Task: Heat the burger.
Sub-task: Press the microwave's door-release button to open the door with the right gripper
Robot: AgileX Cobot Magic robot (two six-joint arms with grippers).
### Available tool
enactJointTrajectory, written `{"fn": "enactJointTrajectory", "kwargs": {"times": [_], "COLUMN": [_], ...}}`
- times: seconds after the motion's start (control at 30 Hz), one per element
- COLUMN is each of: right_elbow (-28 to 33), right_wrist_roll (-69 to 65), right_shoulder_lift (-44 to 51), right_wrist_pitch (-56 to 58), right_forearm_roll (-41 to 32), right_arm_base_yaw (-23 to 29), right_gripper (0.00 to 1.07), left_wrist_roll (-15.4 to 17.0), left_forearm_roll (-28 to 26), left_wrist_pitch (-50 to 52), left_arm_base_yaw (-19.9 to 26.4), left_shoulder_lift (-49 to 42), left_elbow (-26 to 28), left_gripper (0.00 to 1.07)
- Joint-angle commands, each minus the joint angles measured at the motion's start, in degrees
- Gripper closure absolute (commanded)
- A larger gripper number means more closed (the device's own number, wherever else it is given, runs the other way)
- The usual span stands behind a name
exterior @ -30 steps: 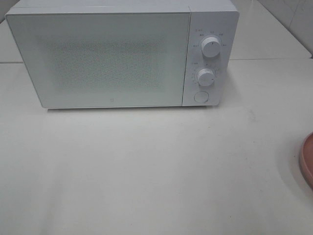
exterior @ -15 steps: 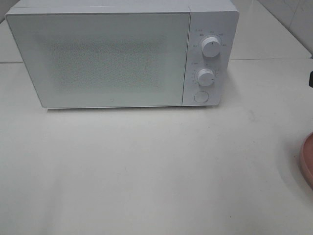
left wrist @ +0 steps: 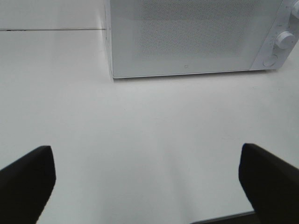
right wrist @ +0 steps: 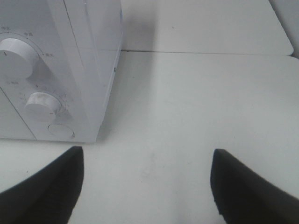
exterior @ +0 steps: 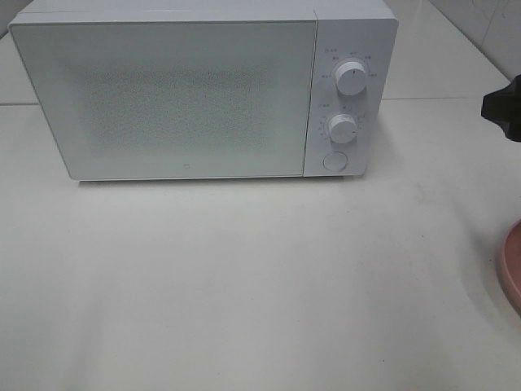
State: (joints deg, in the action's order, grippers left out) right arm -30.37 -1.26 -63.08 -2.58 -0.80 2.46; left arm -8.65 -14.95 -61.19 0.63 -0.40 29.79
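Observation:
The round button point(exterior: 335, 161) point(right wrist: 60, 130) below the knobs on the microwave's control panel will have my right gripper closing just in front of it, ready to press it.
The burger is out of view in every frame. The white microwave point(exterior: 187, 98) stands at the back of the table with its door closed. It also shows in the left wrist view point(left wrist: 187, 37) and the right wrist view point(right wrist: 56, 70). My left gripper point(left wrist: 147, 158) is open and empty, high above the bare table in front of the microwave. My right gripper point(right wrist: 147, 156) is open and empty, to the right of the microwave's control panel. A black part of the right arm point(exterior: 503, 108) shows at the right edge of the high view.
The control panel has two round knobs point(exterior: 351, 79) point(exterior: 343, 128) and a round button point(exterior: 334, 160) below them. The rim of a pink plate point(exterior: 513, 265) shows at the right edge. The table top point(exterior: 260, 277) is white.
A black part of the right arm has come into the high view from the right edge and reaches further in. The microwave and the plate have not moved.

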Motion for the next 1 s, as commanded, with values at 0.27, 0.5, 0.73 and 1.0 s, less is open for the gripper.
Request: {"fn": "enactJointTrajectory", "kwargs": {"times": [0.27, 0.5, 0.73, 1.0], "right_elbow": [8.37, 11.23, 11.40, 11.40], "right_wrist_roll": [3.72, 8.48, 18.62, 20.34], "right_shoulder_lift": [-8.77, -14.50, -22.29, -28.19], "right_wrist_pitch": [-26.81, -39.13, -46.24, -56.21], "right_forearm_roll": [2.64, -3.38, -18.05, -31.11], "right_arm_base_yaw": [-0.06, 6.36, 17.99, 30.37], "right_gripper": [0.34, 0.34, 0.34, 0.34], "left_wrist_roll": [0.06, 0.06, 0.06, 0.06], "left_forearm_roll": [0.00, 0.00, 0.00, 0.00], "left_wrist_pitch": [-0.23, -0.23, -0.23, -0.23], "left_arm_base_yaw": [-0.23, -0.23, -0.23, -0.23], "left_shoulder_lift": [-0.80, -0.80, -0.80, -0.80], "left_elbow": [-0.11, -0.11, -0.11, -0.11], "left_gripper": [0.07, 0.07, 0.07, 0.07]}}
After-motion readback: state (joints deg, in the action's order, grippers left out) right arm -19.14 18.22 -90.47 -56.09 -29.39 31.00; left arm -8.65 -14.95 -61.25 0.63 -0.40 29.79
